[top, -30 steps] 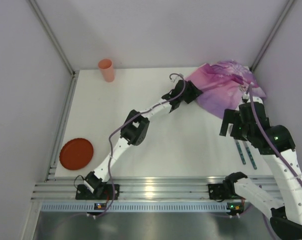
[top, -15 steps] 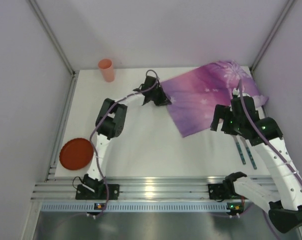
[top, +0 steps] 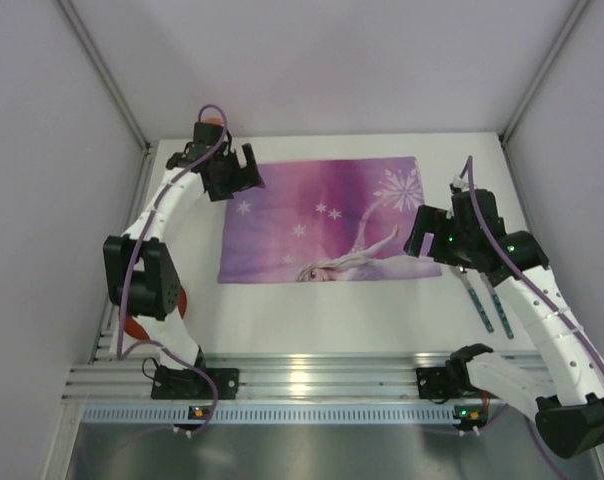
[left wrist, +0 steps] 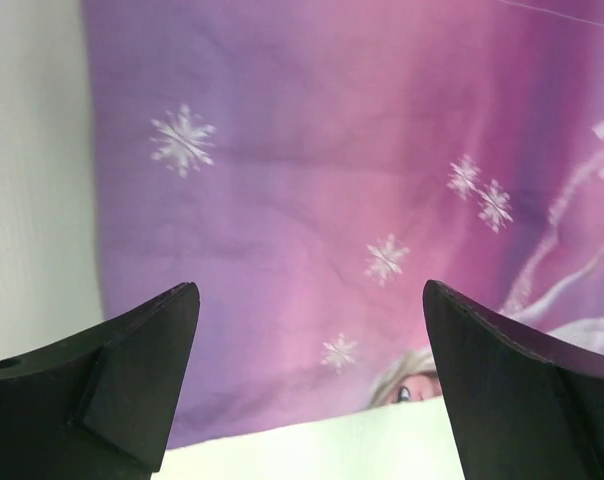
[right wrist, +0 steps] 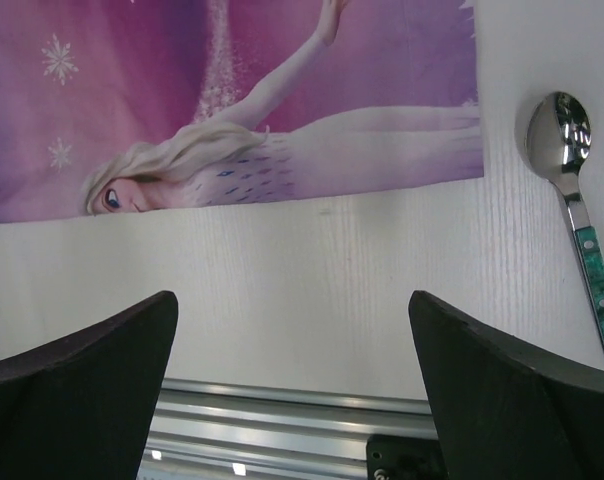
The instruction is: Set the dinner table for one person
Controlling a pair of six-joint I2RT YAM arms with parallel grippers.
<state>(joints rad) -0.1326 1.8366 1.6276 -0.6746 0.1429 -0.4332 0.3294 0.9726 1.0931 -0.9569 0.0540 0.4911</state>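
Note:
Next, I move my left gripper to the rim [top: 211,121] of the orange cup, at the far corner of the table beyond the placemat, and close it there.
The purple princess-print placemat [top: 327,220] lies spread flat on the white dinner table [top: 312,320]. My left gripper [top: 232,180] hovers over its far left corner, open and holding nothing. In the left wrist view the placemat [left wrist: 332,180] fills the gap under the open gripper [left wrist: 310,292]. My right gripper [top: 424,240] hangs open over the mat's near right corner. The right wrist view looks past that open gripper [right wrist: 292,300] at bare table [right wrist: 332,290], with the placemat [right wrist: 232,100] beyond it.
A spoon [right wrist: 567,130] with a teal handle lies right of the mat, and two teal-handled pieces of cutlery [top: 487,303] sit beside the right arm. A red plate [top: 130,327] at the near left is partly hidden behind the left arm. An orange cup [top: 211,121] peeks out behind the left wrist.
The placemat was crumpled at the back right. The left gripper dragged it leftward until it lay flat, then let go and opened. The right gripper shifted slightly left.

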